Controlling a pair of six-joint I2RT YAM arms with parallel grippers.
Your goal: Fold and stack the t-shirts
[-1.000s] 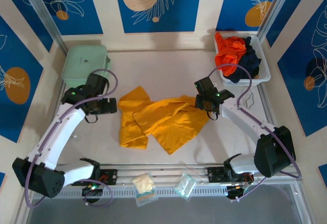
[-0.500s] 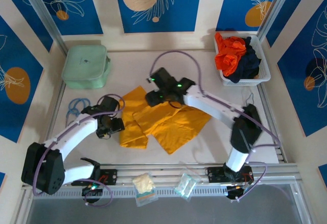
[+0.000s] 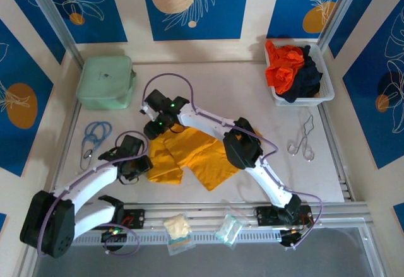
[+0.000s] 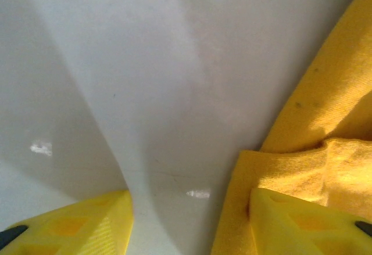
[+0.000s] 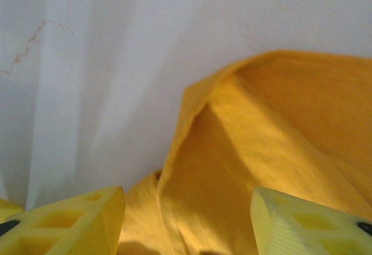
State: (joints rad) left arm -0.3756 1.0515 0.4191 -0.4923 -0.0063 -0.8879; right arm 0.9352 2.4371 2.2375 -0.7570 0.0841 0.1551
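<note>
Next, I pinch its hem's corner (image 4: 246,161) with my left gripper while my right gripper pulls away the yellow t-shirt's raised fold, as that fold lies crumpled over the t-shirt's body.
The golden-yellow t-shirt (image 3: 192,154) lies crumpled in the middle of the white table. My right arm reaches across it, and my right gripper (image 3: 155,125) hangs over its upper-left corner. In the right wrist view the right gripper (image 5: 186,226) is open, with a raised fold of the yellow t-shirt (image 5: 250,168) under the gap. My left gripper (image 3: 140,163) sits at the shirt's left edge. It (image 4: 192,226) is open, one finger over bare table and the other over the yellow t-shirt's hem (image 4: 290,168). An orange-red t-shirt (image 3: 285,65) and a navy t-shirt (image 3: 309,80) are bunched in the basket.
The white basket (image 3: 302,102) stands at the back right. A mint-green zipped case (image 3: 105,81) is at the back left, with blue loops (image 3: 95,135) in front of it. Metal tongs (image 3: 303,139) lie at the right. Two clear packets (image 3: 178,228) (image 3: 228,228) rest on the front rail.
My right arm swung left from the shirt's right side to its upper-left corner. My left gripper came down to the shirt's left edge, and its jaws narrowed.
</note>
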